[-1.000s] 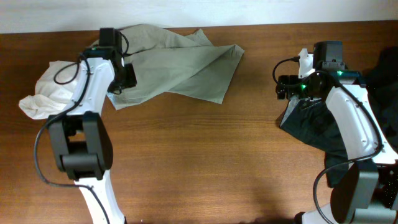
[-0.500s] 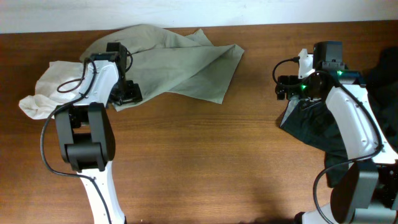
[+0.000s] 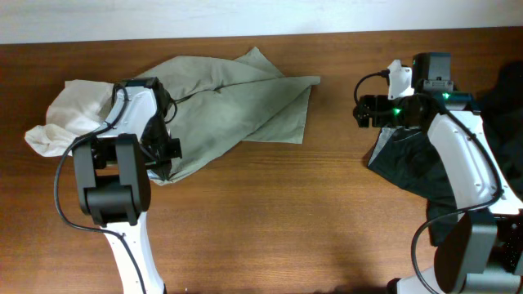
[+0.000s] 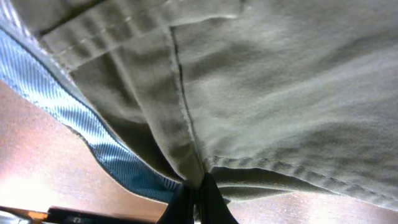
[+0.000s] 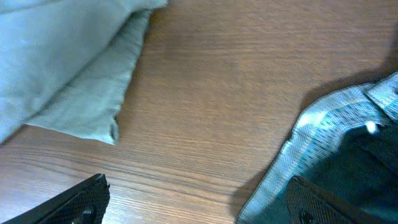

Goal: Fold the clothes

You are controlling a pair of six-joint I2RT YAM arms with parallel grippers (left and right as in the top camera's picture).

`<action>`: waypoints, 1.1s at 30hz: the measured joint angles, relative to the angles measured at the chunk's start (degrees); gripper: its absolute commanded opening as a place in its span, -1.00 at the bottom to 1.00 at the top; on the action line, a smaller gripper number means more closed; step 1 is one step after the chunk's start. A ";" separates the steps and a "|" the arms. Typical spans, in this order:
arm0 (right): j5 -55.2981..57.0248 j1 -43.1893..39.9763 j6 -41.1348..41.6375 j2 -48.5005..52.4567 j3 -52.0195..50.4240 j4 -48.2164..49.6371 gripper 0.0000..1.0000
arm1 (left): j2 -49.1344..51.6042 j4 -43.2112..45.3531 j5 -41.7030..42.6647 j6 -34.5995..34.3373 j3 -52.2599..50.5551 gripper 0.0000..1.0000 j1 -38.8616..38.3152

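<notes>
Next, my right gripper closes on the olive-green garment's folded tip (image 3: 308, 82) (image 5: 143, 7), the one that reaches farthest toward the dark garment, so that both grippers can lift it.
A crumpled olive-green garment (image 3: 233, 102) lies across the back middle of the brown table. My left gripper (image 3: 163, 155) is shut on its near left edge; in the left wrist view the black fingers (image 4: 198, 202) pinch a seam of the green cloth (image 4: 267, 93) with a blue striped lining (image 4: 118, 158) showing. My right gripper (image 3: 364, 112) is open and empty above bare wood, right of the garment's corner (image 5: 93, 121). A dark garment (image 3: 413, 167) with a light blue lining (image 5: 311, 149) lies under the right arm.
A white cloth (image 3: 61, 118) is bunched at the back left beside the left arm. More dark clothing (image 3: 502, 90) lies at the right edge. The wall edge runs along the back of the table (image 3: 270, 220).
My left gripper has pulled the green garment's left edge toward the front, and the cloth has shifted and reshaped. My right gripper has edged slightly left.
</notes>
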 measured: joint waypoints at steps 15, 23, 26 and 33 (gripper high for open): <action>-13.11 11.80 20.20 31.93 13.05 28.04 0.54 | -10.27 12.04 -1.51 2.03 -20.79 -1.00 -3.74; -10.03 11.82 22.34 33.81 13.27 29.86 0.07 | -10.32 12.15 -1.53 2.03 -20.83 -0.99 -3.76; -8.26 11.82 23.43 33.86 13.27 29.86 -0.25 | -10.32 12.24 -1.53 2.03 -20.83 -0.99 -3.76; -6.84 11.82 24.24 33.86 13.27 31.82 -0.92 | -10.32 12.33 -1.51 2.03 -20.83 -0.99 -3.78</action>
